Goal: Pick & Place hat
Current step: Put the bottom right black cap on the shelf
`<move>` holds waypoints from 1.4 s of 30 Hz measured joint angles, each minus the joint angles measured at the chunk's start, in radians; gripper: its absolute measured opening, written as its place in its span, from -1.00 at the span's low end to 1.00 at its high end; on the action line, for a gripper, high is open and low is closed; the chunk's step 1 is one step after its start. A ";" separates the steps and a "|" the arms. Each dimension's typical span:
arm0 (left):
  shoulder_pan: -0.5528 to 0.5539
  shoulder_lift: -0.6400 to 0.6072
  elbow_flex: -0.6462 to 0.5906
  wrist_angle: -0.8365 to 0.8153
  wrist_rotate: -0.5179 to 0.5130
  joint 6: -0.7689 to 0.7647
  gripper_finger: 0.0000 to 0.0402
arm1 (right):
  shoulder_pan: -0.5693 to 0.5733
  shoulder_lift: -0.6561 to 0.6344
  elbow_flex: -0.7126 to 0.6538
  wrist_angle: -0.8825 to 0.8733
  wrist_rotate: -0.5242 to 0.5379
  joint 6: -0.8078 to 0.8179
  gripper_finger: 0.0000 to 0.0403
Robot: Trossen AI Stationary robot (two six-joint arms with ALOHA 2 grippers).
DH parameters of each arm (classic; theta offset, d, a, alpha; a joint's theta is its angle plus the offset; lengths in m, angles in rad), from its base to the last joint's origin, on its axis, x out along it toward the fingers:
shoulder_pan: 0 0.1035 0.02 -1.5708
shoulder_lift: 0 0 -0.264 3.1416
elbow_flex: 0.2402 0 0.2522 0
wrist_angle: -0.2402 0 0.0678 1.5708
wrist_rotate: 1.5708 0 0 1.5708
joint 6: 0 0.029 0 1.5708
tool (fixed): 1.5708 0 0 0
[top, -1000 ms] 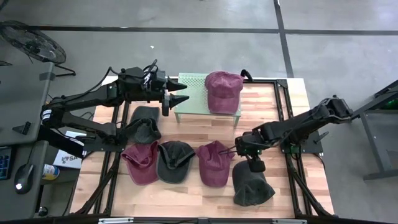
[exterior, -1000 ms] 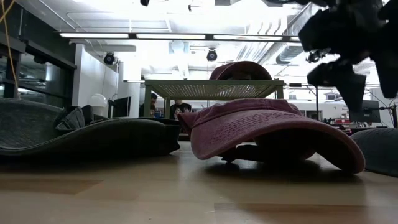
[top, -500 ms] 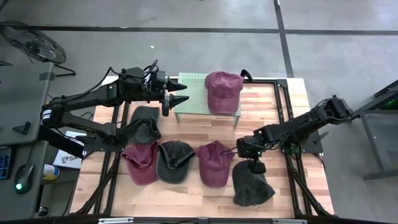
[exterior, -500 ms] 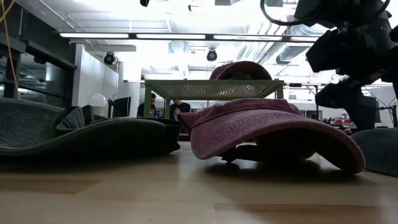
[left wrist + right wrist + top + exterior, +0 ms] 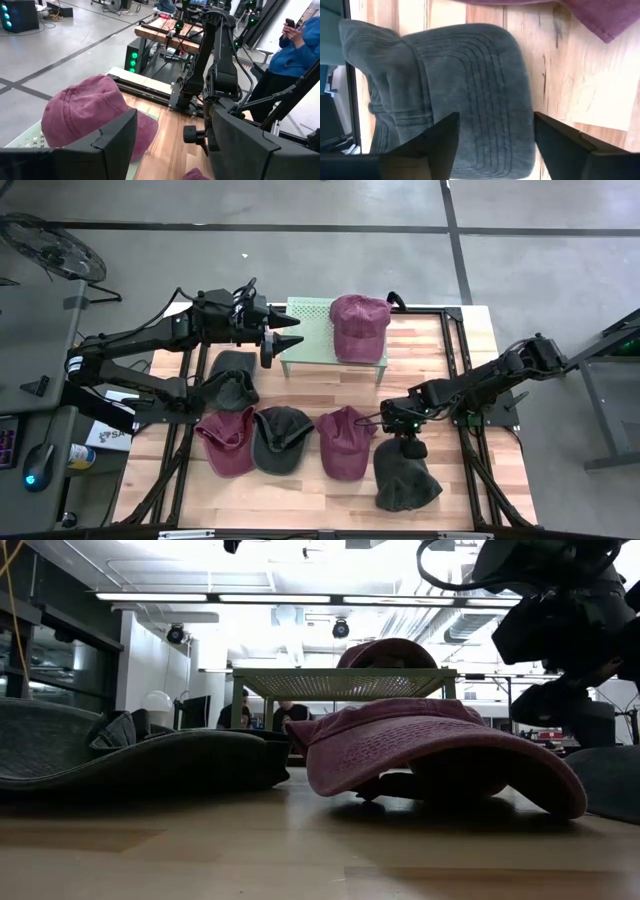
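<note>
My right gripper is pointing down over the wide top of the dark grey hat's brim, so next I pinch the brim's front edge point(image 5: 526, 97) before I lift.
Several hats lie brim-down on the wooden table: dark grey ones point(image 5: 232, 377) point(image 5: 281, 438) and maroon ones point(image 5: 228, 442) point(image 5: 346, 442). Another dark grey hat point(image 5: 405, 477) lies at the near right. My right gripper point(image 5: 410, 446) hangs open just above its brim point(image 5: 470, 85), pointing steeply down, one finger over each side of the brim. A third maroon hat point(image 5: 358, 325) sits on a green perforated stand point(image 5: 310, 340) at the far side. My left gripper point(image 5: 288, 340) waits open and nearly level beside the stand's left end.
A black frame point(image 5: 455, 360) runs along the table's right side near my right arm. The maroon hat point(image 5: 440, 750) lies close to the left of the right gripper point(image 5: 575, 720). In the left wrist view a person point(image 5: 300, 50) stands in the room beyond the table.
My right gripper has sunk toward the dark grey hat at the near right and tipped more steeply downward. It stays open. No hat has moved.
</note>
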 joint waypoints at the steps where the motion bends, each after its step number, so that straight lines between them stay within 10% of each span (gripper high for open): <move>1: 0.000 0.000 0.000 0.000 0.000 0.000 0.26 | 0.000 0.000 0.000 0.000 -0.002 0.000 0.12; 22: 0.000 0.000 0.000 0.004 0.000 -0.007 0.26 | 0.000 0.000 0.000 -0.001 -0.054 0.018 -0.97; 42: 0.000 0.001 0.000 0.010 0.000 -0.026 0.26 | 0.002 -0.015 0.028 -0.011 -0.101 0.109 -0.78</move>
